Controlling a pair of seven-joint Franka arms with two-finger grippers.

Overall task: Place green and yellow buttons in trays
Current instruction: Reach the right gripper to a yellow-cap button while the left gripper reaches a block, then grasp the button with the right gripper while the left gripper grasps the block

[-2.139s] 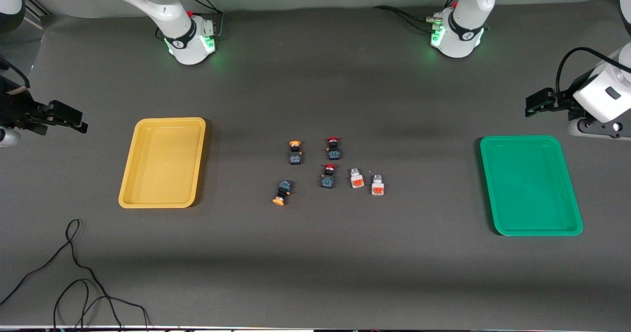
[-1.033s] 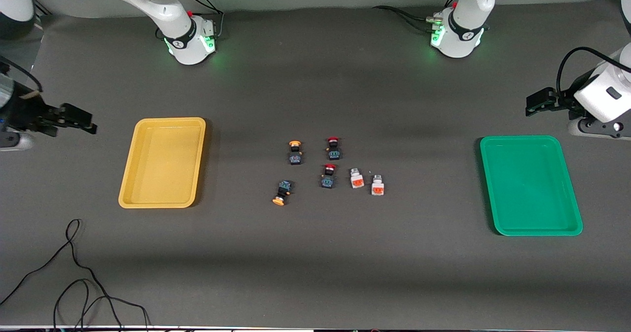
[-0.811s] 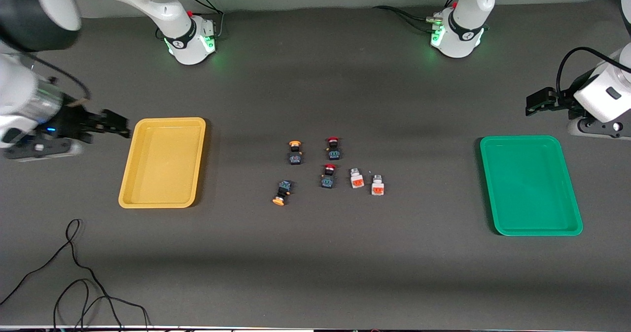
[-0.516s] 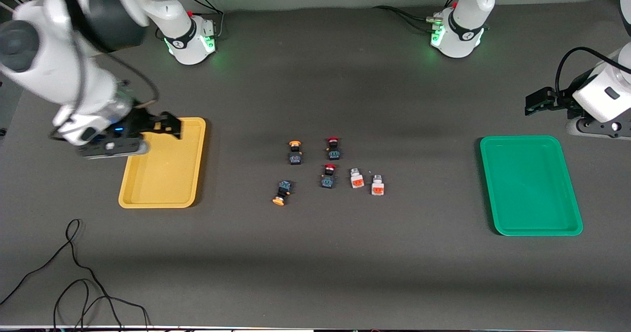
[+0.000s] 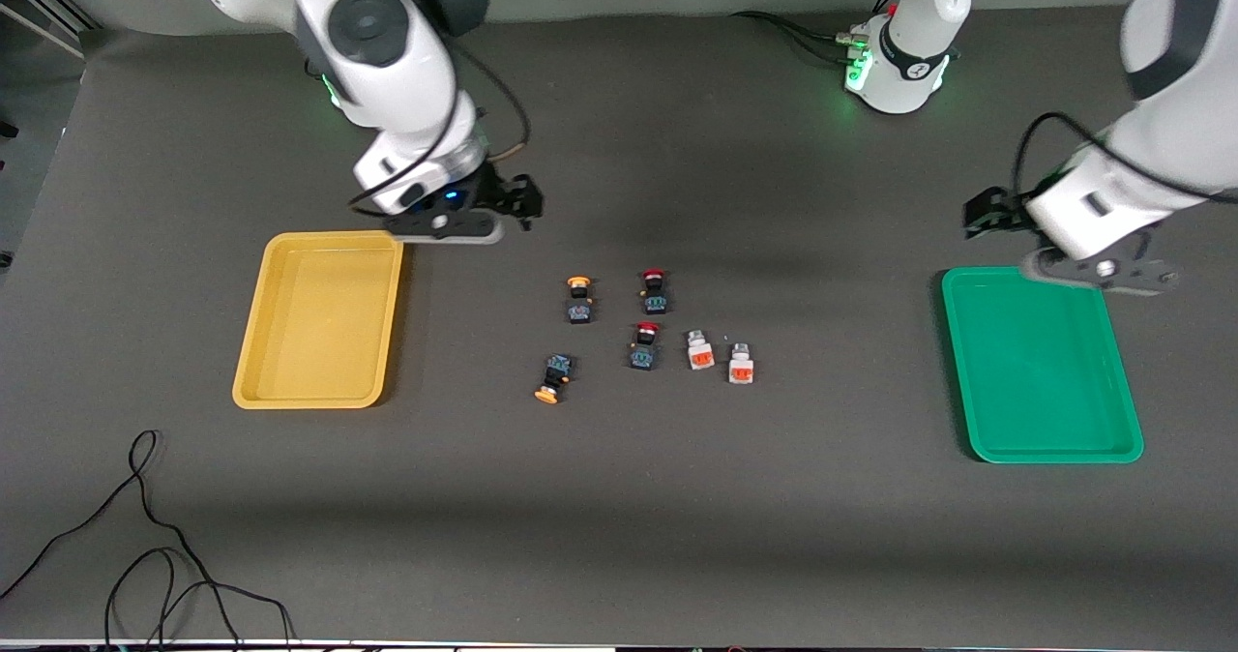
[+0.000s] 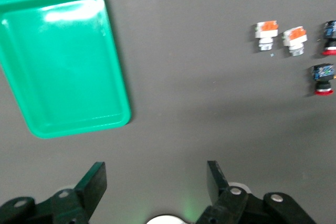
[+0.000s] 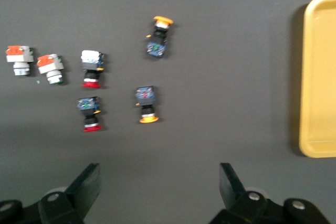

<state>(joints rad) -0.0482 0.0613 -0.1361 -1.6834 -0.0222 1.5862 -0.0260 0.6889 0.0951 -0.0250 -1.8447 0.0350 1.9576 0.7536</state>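
Observation:
The blue-patterned body [image 5: 579,311] [image 7: 145,95] of the nearer orange-capped button, the one whose cap points toward my right gripper, will be gripped by my right gripper.
Two black buttons with orange-yellow caps [image 5: 578,299] [image 5: 553,379] and two white buttons with orange patches [image 5: 699,349] [image 5: 741,363] lie mid-table. An empty yellow tray [image 5: 319,342] sits toward the right arm's end and an empty green tray [image 5: 1040,381] toward the left arm's end. My right gripper [image 5: 522,202] hangs open over the table between the yellow tray and the buttons. In the right wrist view the orange-capped buttons [image 7: 158,38] [image 7: 146,103] lie ahead of the right gripper [image 7: 157,179]. My left gripper [image 5: 977,215] is open and empty over the table by the green tray's [image 6: 63,61] corner.
Two black buttons with red caps [image 5: 655,290] [image 5: 645,345] lie among the others, between the orange-capped pair and the white pair. A loose black cable [image 5: 145,536] curls on the table near the front camera, at the right arm's end.
The right arm has swung in from the table's end, across the yellow tray, to near the buttons. The left arm has moved in toward the green tray. The buttons have not moved.

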